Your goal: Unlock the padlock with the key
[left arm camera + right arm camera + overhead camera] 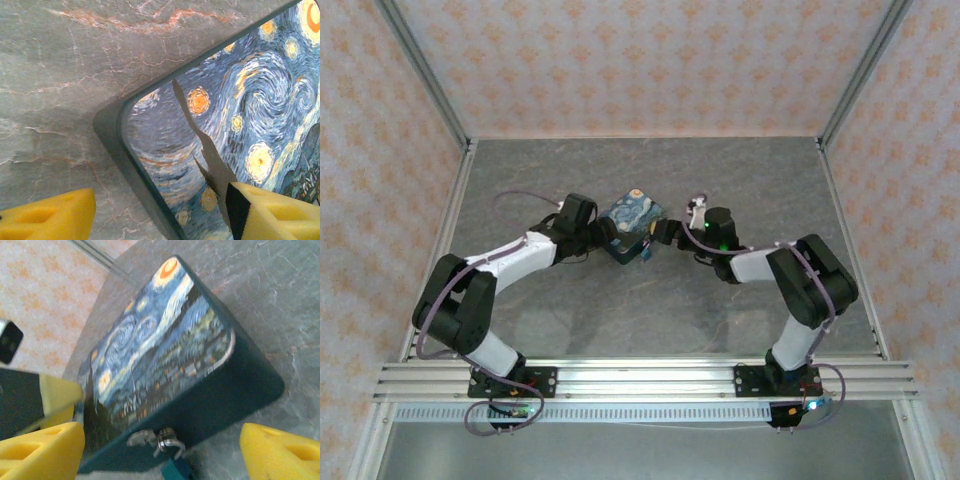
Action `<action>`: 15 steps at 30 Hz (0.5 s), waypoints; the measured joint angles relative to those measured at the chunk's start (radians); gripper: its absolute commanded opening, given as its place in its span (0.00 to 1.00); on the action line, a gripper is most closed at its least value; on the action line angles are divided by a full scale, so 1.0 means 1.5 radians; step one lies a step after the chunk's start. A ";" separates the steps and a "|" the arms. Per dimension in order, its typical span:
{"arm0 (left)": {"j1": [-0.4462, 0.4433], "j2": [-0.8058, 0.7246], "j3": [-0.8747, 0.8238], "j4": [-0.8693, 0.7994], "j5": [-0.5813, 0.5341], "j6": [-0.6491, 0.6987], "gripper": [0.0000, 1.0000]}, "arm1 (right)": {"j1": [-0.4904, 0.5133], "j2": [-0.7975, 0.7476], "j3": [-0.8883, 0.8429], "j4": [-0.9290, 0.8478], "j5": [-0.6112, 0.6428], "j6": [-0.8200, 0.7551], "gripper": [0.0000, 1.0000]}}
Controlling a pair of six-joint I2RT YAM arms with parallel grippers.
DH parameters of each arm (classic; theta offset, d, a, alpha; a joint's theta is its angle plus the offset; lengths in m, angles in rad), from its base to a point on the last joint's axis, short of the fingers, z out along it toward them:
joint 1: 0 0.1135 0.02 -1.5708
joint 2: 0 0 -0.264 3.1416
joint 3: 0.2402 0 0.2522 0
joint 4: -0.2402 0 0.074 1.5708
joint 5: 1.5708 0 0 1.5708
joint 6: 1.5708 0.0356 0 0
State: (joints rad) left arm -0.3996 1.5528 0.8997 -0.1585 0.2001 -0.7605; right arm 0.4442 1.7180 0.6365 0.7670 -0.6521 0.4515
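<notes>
The padlock's open shackle still hooks through the hasp, so next my right gripper takes the shackle's bow (177,445) while my left gripper steadies the box.
The starry-night box (632,224) lies mid-table between both grippers. Low on its dark front wall (220,405) hangs the padlock (174,471), a teal body under a pale shackle (169,441) hooked through a metal hasp. My right gripper (160,452) is open, its yellow fingers (40,450) wide apart on either side of the lock and touching nothing. My left gripper (160,220) is open too, straddling the box's rounded corner (112,125), one finger (272,212) over the lid. A thin dark jagged cypress tree is printed on the lid.
Grey marbled tabletop (650,320) surrounds the box. Patterned walls with metal posts (425,75) enclose the back and sides. The left arm's yellow finger (57,392) shows at the box's far corner in the right wrist view. The two grippers (603,236) (663,235) sit close together.
</notes>
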 measured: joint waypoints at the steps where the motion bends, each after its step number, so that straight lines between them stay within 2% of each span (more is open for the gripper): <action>1: 0.000 -0.006 0.003 -0.008 -0.002 0.001 0.72 | 0.000 -0.006 -0.010 0.000 -0.001 -0.006 0.81; 9: 0.000 -0.090 0.038 -0.037 0.007 0.012 0.70 | 0.000 -0.004 -0.035 0.019 -0.053 -0.038 0.71; 15: -0.027 -0.033 0.115 -0.036 0.063 0.020 0.67 | 0.003 0.051 -0.009 0.027 -0.088 -0.042 0.66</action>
State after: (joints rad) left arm -0.4397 1.5036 1.0725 -0.2123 0.2939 -0.7311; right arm 0.4488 1.7943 0.6235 0.8074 -0.7837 0.3878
